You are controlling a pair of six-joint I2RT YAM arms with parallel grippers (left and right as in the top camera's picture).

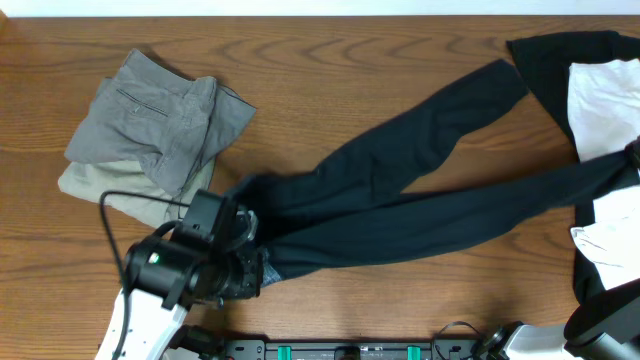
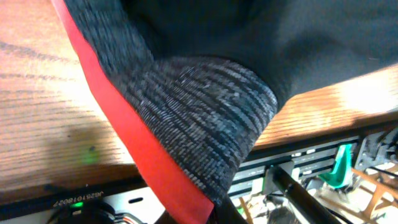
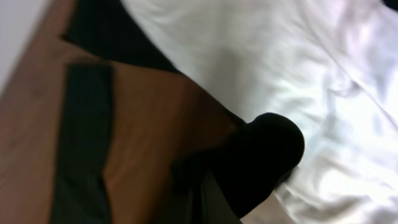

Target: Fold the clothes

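Note:
My left gripper is going to release the waistband on the bare table [image 1: 244, 226] beside the beige garment.
The long black trousers [image 1: 420, 190] lie stretched across the table, waist at the lower left, legs running to the right. My left gripper [image 1: 246, 256] is shut on the waistband. In the left wrist view the red lining [image 2: 130, 146] and the grey inner band [image 2: 199, 106] run down into the jaws [image 2: 214, 214]. My right gripper [image 1: 630, 160] is at the far right edge, at the end of the lower leg. In the right wrist view a bunch of black cloth [image 3: 261, 155] sits in the jaws [image 3: 214, 196], over a white garment [image 3: 280, 56].
A folded grey garment [image 1: 160, 115] lies on a beige one [image 1: 95, 185] at the back left. A black garment [image 1: 550, 55] and white garments [image 1: 600, 95] lie at the right edge. A black rail [image 1: 340, 350] runs along the table's front edge.

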